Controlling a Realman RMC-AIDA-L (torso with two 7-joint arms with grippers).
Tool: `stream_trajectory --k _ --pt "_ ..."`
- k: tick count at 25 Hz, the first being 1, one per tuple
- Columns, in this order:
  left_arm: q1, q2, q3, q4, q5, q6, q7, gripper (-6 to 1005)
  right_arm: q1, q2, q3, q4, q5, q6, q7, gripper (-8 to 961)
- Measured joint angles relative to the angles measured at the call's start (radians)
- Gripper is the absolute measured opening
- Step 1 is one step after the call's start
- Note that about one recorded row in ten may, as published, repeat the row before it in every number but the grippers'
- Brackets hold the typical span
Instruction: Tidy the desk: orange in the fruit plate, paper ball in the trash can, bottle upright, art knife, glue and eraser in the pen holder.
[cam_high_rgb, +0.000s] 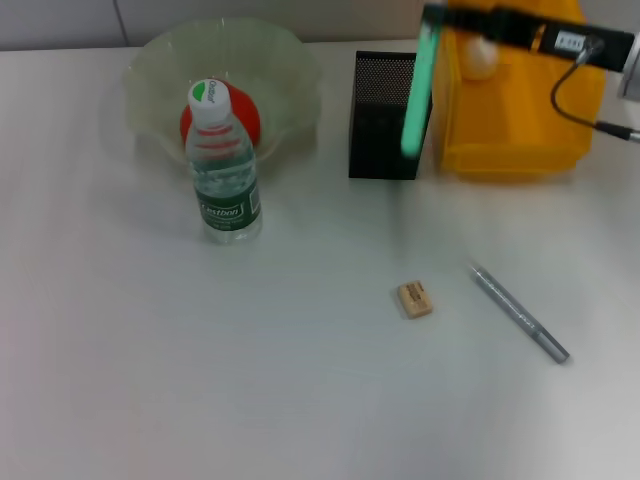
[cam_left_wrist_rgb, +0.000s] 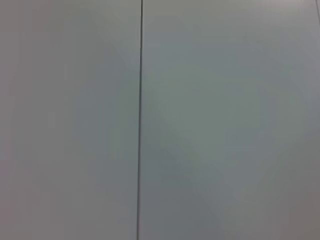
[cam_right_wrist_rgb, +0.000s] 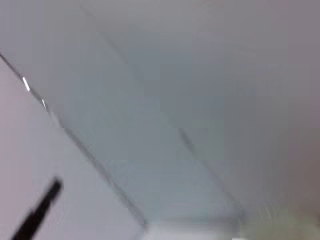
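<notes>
Next, my right gripper lets go of the green glue stick inside the black mesh pen holder (cam_high_rgb: 359, 97), on the fruit plate side.
The orange (cam_high_rgb: 245, 118) lies in the pale green fruit plate (cam_high_rgb: 290, 60) at the back left. The bottle (cam_high_rgb: 222, 175) stands upright in front of the plate. The black mesh pen holder (cam_high_rgb: 382, 115) stands beside the yellow trash can (cam_high_rgb: 510, 125), and the paper ball (cam_high_rgb: 480, 58) lies inside the can. My right gripper (cam_high_rgb: 433, 18) reaches in from the top right, shut on the top of a green glue stick (cam_high_rgb: 418, 95) that hangs over the pen holder's right edge. The tan eraser (cam_high_rgb: 415, 299) and the grey art knife (cam_high_rgb: 520, 313) lie on the table. My left gripper is out of view.
The white table (cam_high_rgb: 150, 380) spreads out in front of the containers. A black cable (cam_high_rgb: 570, 100) loops from the right arm over the trash can. Both wrist views show mostly pale wall panels with seams.
</notes>
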Motion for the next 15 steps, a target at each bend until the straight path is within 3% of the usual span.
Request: stream_trajectory --k 3,7,15 --pt "-0.002 -0.002 0.000 -0.003 -0.008 -0.003 0.018 714 -0.027 0.026 -0.004 0.063 0.193 0.065 -0.292 166" --pt "-0.006 -0.003 0.003 -0.004 -0.008 -0.006 0.016 714 0.000 0.029 -0.012 0.203 0.373 0.117 -0.612 166" --pt "-0.008 -0.004 0.007 -0.035 -0.010 -0.005 0.017 714 0.078 0.030 -0.075 0.269 0.383 0.270 -0.733 165"
